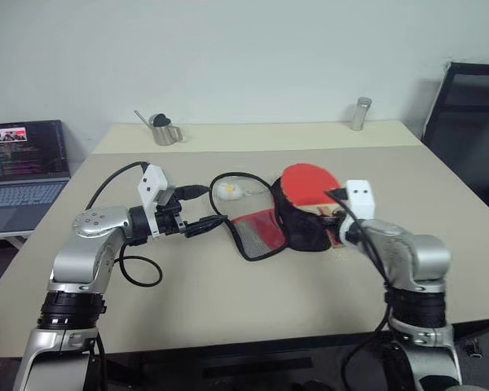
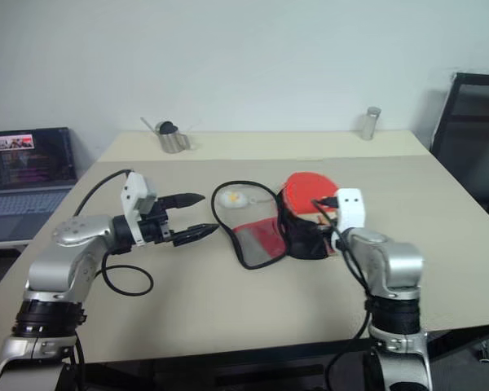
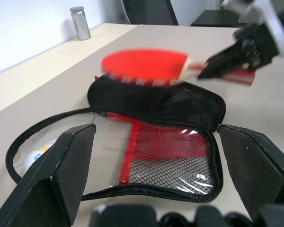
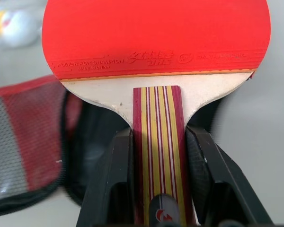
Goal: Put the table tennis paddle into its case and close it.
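Note:
My right gripper is going to lay the table tennis paddle down inside the black half of its unzipped case (image 1: 306,203).
The table tennis paddle (image 4: 151,33) has a red face and a striped wooden handle. My right gripper (image 4: 158,184) is shut on that handle, one black finger on each side. It holds the paddle (image 1: 308,182) just over the black half of its case (image 1: 301,234), which lies unzipped mid-table. The case's red mesh-pocket flap (image 3: 170,156) is spread flat towards my left arm. My left gripper (image 1: 200,209) hovers open to the left of the flap, pointing at it, with nothing between its fingers (image 3: 61,179).
A white ball (image 1: 227,190) lies inside the black-edged clear part of the case's flap. At the table's far edge stand a metal jug (image 1: 165,129) and a metal cylinder (image 1: 360,114). A laptop (image 1: 24,167) sits off to the left, a black chair (image 1: 473,114) to the right.

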Robot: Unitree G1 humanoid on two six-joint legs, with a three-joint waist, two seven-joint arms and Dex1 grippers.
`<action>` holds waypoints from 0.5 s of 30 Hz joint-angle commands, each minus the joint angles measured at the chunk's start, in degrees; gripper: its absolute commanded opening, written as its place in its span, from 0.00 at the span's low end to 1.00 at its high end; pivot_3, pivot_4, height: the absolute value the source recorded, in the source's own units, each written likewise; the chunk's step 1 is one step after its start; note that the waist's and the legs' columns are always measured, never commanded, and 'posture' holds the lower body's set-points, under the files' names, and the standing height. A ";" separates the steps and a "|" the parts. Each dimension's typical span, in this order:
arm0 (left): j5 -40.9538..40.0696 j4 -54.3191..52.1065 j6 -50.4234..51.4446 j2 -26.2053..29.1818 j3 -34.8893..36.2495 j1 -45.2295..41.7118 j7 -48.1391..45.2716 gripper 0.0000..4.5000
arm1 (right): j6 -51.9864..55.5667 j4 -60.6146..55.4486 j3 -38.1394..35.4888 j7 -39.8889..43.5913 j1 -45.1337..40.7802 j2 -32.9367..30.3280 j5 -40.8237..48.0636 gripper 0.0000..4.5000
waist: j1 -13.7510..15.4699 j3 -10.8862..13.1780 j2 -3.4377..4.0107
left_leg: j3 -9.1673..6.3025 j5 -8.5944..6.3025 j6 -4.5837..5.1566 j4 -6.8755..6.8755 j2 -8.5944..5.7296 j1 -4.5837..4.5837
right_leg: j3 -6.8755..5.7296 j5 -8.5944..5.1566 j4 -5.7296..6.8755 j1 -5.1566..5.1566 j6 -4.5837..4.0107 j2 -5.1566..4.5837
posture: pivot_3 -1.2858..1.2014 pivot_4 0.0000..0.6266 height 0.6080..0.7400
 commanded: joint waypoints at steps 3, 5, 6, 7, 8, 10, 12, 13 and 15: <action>-0.25 -1.66 -1.00 0.63 0.95 -1.55 0.70 1.00 | -11.57 8.14 0.54 -0.76 -4.11 0.35 -2.19 0.25 | -0.01 0.00 0.00 | 0.00 0.00 0.00 0.00 0.00 -0.01 | 0.00 0.00 0.01 -0.02 0.00 0.00 | 0.52 0.24 1.00; -0.22 -1.69 -1.05 0.68 0.87 -1.64 0.87 1.00 | -14.82 12.47 0.56 -0.99 -4.85 0.39 -2.88 0.25 | -0.11 0.00 0.00 | 0.01 0.00 0.00 -0.01 0.01 -0.01 | 0.00 0.00 0.01 -0.02 0.00 0.00 | 0.52 0.24 1.00; -0.25 -1.83 -1.00 0.67 0.83 -1.61 0.97 1.00 | -16.22 14.48 0.55 -1.09 -5.23 0.37 -3.21 0.25 | -0.11 0.00 0.00 | 0.01 0.00 0.00 -0.01 0.02 -0.01 | 0.00 0.00 0.03 -0.03 0.00 0.01 | 0.52 0.24 1.00; -0.24 -1.97 -1.00 0.67 0.79 -1.56 1.04 1.00 | -17.27 16.24 0.36 -1.34 -5.63 0.54 -3.40 0.25 | -0.13 0.00 0.00 | 0.01 0.00 0.00 -0.01 0.02 -0.01 | 0.00 0.00 0.04 -0.03 0.00 0.01 | 0.52 0.24 1.00; -0.20 -2.12 -1.01 0.65 0.74 -1.50 1.14 1.00 | -18.30 17.79 0.35 -1.50 -6.03 0.72 -3.54 0.25 | -0.16 0.00 0.00 | 0.02 0.00 0.00 -0.01 0.03 0.00 | 0.00 0.01 0.04 -0.03 0.00 0.01 | 0.52 0.24 1.00; -0.13 -2.10 -1.11 0.62 0.67 -1.50 1.19 1.00 | -19.85 19.83 0.71 -1.69 -6.63 1.03 -3.74 0.25 | -0.26 0.00 0.00 | 0.04 0.00 0.00 -0.01 0.03 -0.01 | 0.02 0.03 0.04 -0.04 -0.04 0.01 | 0.52 0.24 1.00; 0.02 -2.04 -1.26 0.48 0.50 -1.58 1.33 1.00 | -21.36 22.10 1.02 -2.20 -7.27 1.96 -4.01 0.25 | -0.31 0.00 0.00 | 0.05 0.00 0.00 -0.01 0.03 0.00 | 0.04 0.09 0.06 -0.05 -0.14 0.01 | 0.52 0.24 1.00; 0.10 -2.05 -1.32 0.40 0.39 -1.64 1.40 1.00 | -22.16 23.30 1.17 -2.55 -7.62 2.50 -4.19 0.25 | -0.37 0.00 0.00 | 0.05 0.00 0.00 0.00 0.03 0.00 | 0.04 0.09 0.07 -0.05 -0.13 0.01 | 0.52 0.24 1.00; 0.17 -2.08 -1.40 0.28 0.18 -1.80 1.52 1.00 | -23.68 25.41 1.28 -3.20 -8.34 3.32 -4.61 0.25 | -0.52 0.00 0.00 | 0.05 0.00 0.00 0.00 0.04 0.00 | 0.03 0.09 0.08 -0.05 -0.13 0.01 | 0.52 0.24 1.00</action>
